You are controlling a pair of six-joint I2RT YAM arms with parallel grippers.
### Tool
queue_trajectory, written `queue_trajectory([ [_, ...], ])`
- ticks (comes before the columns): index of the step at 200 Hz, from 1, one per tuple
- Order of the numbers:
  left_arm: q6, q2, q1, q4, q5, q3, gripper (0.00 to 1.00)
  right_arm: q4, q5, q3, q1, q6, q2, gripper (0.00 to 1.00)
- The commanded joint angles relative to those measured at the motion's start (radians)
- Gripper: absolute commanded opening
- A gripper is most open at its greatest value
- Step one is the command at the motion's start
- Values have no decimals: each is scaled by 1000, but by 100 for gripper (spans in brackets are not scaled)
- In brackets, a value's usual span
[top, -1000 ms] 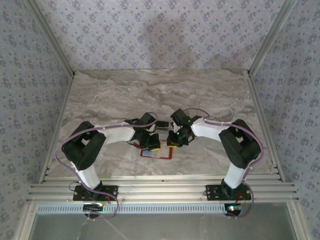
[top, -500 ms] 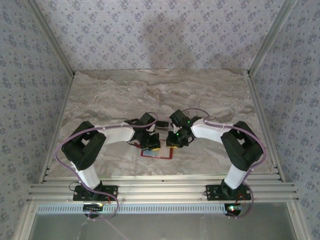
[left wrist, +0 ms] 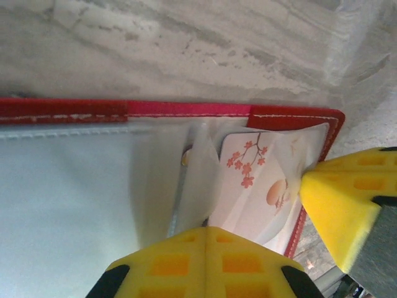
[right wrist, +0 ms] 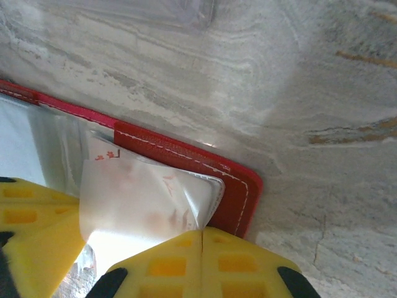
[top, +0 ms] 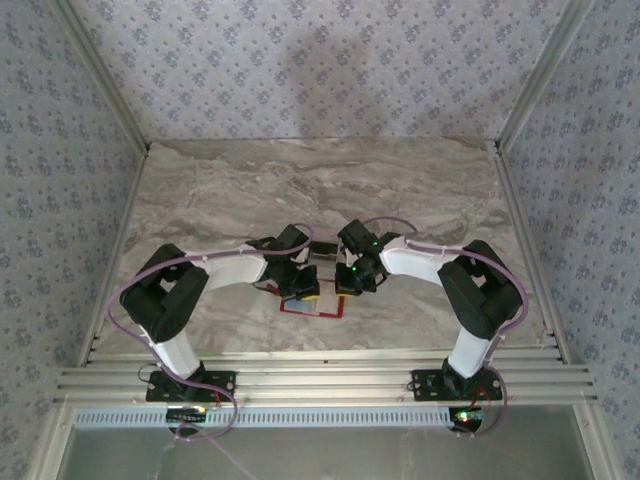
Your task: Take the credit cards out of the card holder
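My left gripper is pinching the raised sleeve fold next to the white credit card. I need to open it and take the card's exposed edge (left wrist: 216, 210) before I pull.
The red card holder (top: 316, 306) lies open on the marble table, its clear sleeves turned up. One sleeve holds a white credit card (left wrist: 254, 180) with a red blossom print, which shows blurred through the plastic in the right wrist view (right wrist: 136, 192). My left gripper (left wrist: 208, 231) is shut, and a raised fold of sleeve runs into its seam. At the holder's red corner (right wrist: 236, 192), my right gripper (right wrist: 203, 234) is shut on the sleeve's corner. Over the holder, the two grippers (top: 303, 290) (top: 352, 283) stand close together. Each one's yellow finger (left wrist: 347, 211) (right wrist: 31, 217) appears in the other's wrist view.
A small clear plastic case lies on the table just beyond the holder, between the two wrists. The marble top (top: 300, 180) stretches back to patterned walls. A metal rail (top: 320, 375) runs along the near edge.
My right gripper has closed on the sleeve corner and shifted slightly left. The left gripper stays shut in place, and the holder has not moved.
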Motion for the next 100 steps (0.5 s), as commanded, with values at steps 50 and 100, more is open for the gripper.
queue_trajectory([
  [50,1,-77,28,27,22,-35,4,-39,33,6,-1,-13,34,1],
  [100,-27,-18,30,128,119,-65,13,-41,33,4,-2,-12,33,2],
])
